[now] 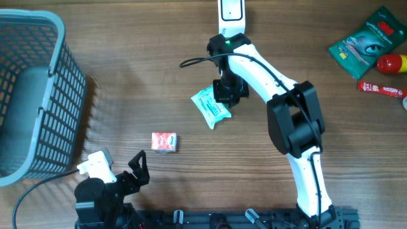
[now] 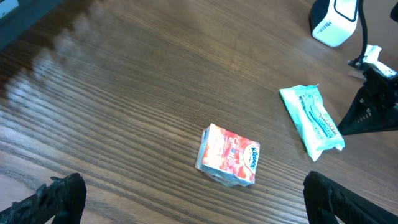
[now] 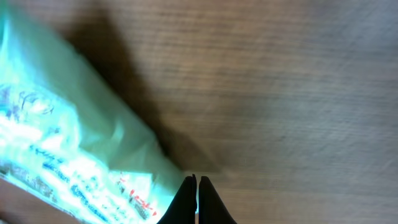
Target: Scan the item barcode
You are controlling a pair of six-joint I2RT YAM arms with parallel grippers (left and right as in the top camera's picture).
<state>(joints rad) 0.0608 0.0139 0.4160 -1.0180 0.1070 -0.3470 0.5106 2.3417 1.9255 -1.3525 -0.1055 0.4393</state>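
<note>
The fingers of my right gripper touch only the edge of the teal wipes pack, so I should open them and grip deeper into the pack's body (image 1: 211, 107) before scanning.
A teal wipes pack (image 1: 211, 106) lies mid-table, also seen in the left wrist view (image 2: 312, 119) and, blurred and close, in the right wrist view (image 3: 68, 149). My right gripper (image 1: 227, 95) (image 3: 197, 180) is at the pack's upper right edge, jaws pressed together with nothing between them. A small red and white box (image 1: 164, 142) (image 2: 229, 155) lies to the left of the pack. My left gripper (image 1: 124, 166) (image 2: 199, 208) hangs wide open just short of that box, holding nothing. A white scanner (image 1: 230, 13) (image 2: 336, 22) stands at the far edge.
A grey plastic basket (image 1: 38, 95) stands at the left edge. At the far right lie a green pouch (image 1: 365, 41), a red and yellow item (image 1: 393, 63) and a red tube (image 1: 381, 89). A black cable (image 1: 197, 61) loops off the right arm.
</note>
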